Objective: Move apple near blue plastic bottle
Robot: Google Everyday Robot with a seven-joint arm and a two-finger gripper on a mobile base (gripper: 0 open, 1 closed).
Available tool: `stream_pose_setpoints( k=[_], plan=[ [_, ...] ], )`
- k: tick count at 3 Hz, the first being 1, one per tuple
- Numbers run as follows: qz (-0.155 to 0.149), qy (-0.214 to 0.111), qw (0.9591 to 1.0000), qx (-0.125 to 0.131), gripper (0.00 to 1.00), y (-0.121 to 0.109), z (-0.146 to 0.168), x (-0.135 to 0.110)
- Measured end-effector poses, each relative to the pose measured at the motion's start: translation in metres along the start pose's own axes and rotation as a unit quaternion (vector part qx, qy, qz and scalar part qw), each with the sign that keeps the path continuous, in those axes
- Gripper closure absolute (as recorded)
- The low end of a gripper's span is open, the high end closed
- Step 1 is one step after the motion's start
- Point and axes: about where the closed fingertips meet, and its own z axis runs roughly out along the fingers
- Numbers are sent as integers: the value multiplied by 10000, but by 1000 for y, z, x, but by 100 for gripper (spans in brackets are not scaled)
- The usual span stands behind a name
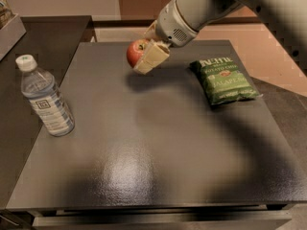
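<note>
My gripper is going to set the red apple down beside the blue plastic bottle (97,107), on the side that faces the green bag.
The red apple (135,52) is held between the cream fingers of my gripper (144,56) and hangs a little above the far middle of the dark table (158,147). Its shadow falls on the table just below and right of it. The arm comes in from the upper right. The blue plastic bottle (45,97), clear with a white cap and a white-and-blue label, stands upright near the table's left edge. It is well to the left of the apple and nearer the front.
A green bag of jalapeño chips (224,80) lies flat at the right side of the table. A second dark surface (29,42) adjoins the table on the left, with a box edge (7,25) at the far left corner.
</note>
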Motion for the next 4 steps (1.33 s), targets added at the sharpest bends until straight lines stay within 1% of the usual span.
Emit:
stream_pose_setpoints(
  k=[1, 2, 3, 4],
  plan=[
    [0, 0, 10000, -1, 100, 0, 0, 0],
    [-190, 146, 9995, -199, 100, 12, 13, -4],
    [-523, 282, 9966, -564, 100, 34, 36, -15],
    [-798, 377, 9922, -880, 100, 54, 57, -24]
  ],
)
